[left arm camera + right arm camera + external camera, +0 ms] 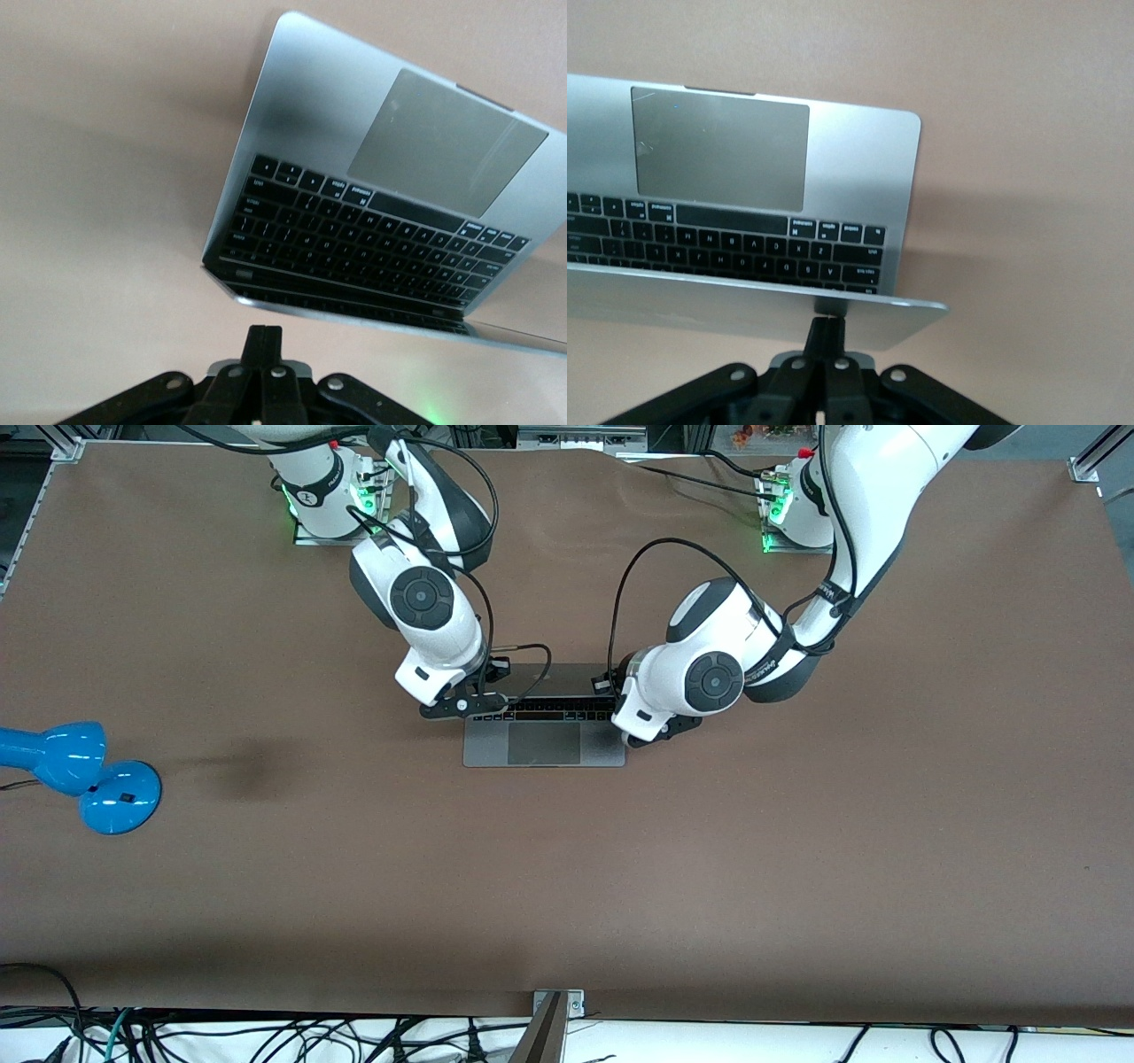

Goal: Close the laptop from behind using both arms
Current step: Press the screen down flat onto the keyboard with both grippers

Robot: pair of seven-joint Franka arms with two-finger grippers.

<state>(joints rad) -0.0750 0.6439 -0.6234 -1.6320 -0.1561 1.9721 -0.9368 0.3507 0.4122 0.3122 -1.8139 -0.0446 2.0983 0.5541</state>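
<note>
My left gripper needs to press the grey laptop's lid flat over the black keyboard [544, 716] [416, 212], so it covers the trackpad too.
The grey laptop [542, 746] lies in the middle of the table, its lid partly lowered over the black keyboard. My right gripper [469, 707] is shut, at the lid's corner toward the right arm's end. In the right wrist view its tips [830, 320] touch the back of the lid [726, 305], above the keyboard and trackpad [722, 146]. My left gripper [654, 735] is shut at the lid's other end. In the left wrist view its tips [265, 339] sit just off the lid's top edge [354, 312], with the laptop's keyboard [354, 239] showing under it.
A blue desk lamp [84, 771] lies on the brown table [567, 886] at the right arm's end, nearer the front camera than the laptop. Both arm bases stand along the table's edge farthest from the front camera. Cables hang under the near edge.
</note>
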